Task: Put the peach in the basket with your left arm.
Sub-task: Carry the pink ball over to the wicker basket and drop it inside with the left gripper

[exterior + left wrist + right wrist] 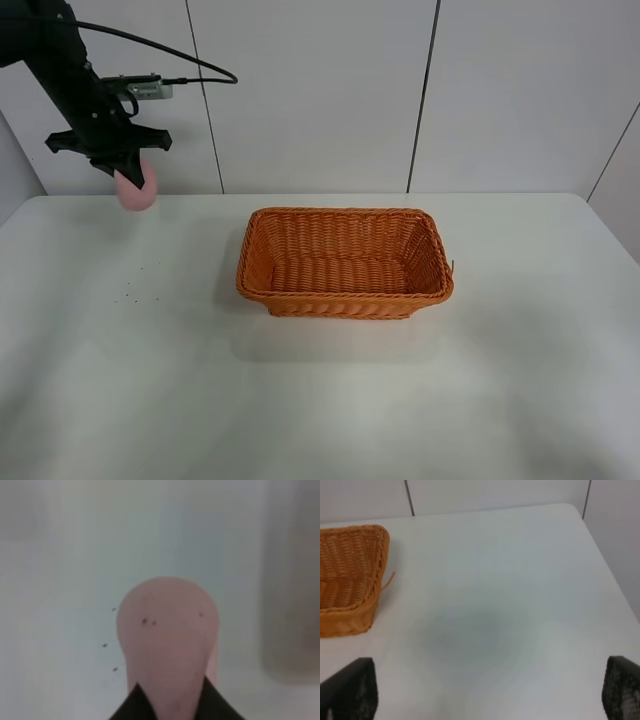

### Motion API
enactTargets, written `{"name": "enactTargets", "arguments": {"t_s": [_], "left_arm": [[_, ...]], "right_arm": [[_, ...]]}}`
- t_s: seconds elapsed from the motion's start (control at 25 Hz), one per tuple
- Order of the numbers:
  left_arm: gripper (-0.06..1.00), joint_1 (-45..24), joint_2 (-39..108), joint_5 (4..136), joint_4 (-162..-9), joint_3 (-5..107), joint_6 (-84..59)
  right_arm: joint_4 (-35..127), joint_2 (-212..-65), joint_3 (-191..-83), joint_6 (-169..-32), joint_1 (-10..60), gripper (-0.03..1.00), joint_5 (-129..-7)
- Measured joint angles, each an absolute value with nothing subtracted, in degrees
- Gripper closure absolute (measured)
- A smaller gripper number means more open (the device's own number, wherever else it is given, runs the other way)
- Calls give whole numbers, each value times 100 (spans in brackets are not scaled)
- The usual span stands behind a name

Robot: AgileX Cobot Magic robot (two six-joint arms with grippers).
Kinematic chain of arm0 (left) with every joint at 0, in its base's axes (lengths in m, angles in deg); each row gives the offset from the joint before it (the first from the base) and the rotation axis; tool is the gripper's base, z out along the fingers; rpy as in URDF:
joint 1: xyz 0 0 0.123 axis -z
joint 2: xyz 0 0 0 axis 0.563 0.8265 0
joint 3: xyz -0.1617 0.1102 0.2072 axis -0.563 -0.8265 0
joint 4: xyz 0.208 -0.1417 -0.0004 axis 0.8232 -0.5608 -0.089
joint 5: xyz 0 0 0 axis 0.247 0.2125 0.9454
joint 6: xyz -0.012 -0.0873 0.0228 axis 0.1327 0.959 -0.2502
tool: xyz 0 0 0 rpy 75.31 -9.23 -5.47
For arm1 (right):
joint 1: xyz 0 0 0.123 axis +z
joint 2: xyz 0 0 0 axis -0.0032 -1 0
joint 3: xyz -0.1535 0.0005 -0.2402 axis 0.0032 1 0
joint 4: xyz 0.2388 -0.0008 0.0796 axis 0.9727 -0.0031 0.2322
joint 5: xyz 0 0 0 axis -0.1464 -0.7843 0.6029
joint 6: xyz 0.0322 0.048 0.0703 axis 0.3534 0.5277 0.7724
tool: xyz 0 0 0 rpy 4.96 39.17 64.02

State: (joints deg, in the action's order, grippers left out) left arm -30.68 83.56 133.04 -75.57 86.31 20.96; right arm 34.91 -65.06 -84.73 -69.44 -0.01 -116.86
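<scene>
My left gripper is to set the peach down on the basket's woven bottom (324, 272). It will let go of it just behind the middle of the basket's front rim.
The pale pink peach (135, 190) hangs in my left gripper (128, 175) above the table's far left corner, well left of the basket. In the left wrist view the peach (167, 640) fills the middle, clamped between the black fingertips (137, 707) at the frame's bottom. The orange wicker basket (345, 297) stands empty at the table's middle. My right gripper (490, 695) is open and empty, its two black fingertips (350, 692) wide apart over bare table right of the basket (350, 580); it does not show in the exterior high view.
The white table (320, 400) has a few small dark specks (135, 290) at the left. White wall panels stand behind. The table's right edge (610, 580) shows in the right wrist view.
</scene>
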Motion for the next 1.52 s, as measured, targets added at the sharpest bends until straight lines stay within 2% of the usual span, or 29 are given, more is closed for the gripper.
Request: {"name": "enactTargets", "arguments": {"t_s": [0.36,0.72,1.08,1.16,1.32,1.36,1.44,1.52], "left_arm": [[82,-1568,8575,13308,-7716,9282,2107],[82,-180,9635,13216,-7740,9704,2101],[81,65,10377,12695,-7738,9710,2096],[73,65,10377,12667,-7731,9710,2055],[38,65,10377,12710,-7736,9710,2017],[33,65,10377,12728,-7736,9710,2006],[26,65,10377,12753,-7736,9710,1994],[24,65,10377,12816,-7736,9718,1994]], "right_arm": [[3491,-6506,-8473,-6944,-1,27,-11686],[3491,-6506,-8473,-6944,-1,27,-11686],[3491,-6506,-8473,-6944,-1,27,-11686],[3491,-6506,-8473,-6944,-1,27,-11686],[3491,-6506,-8473,-6944,-1,27,-11686],[3491,-6506,-8473,-6944,-1,27,-11686],[3491,-6506,-8473,-6944,-1,27,-11686],[3491,-6506,-8473,-6944,-1,27,-11686]]}}
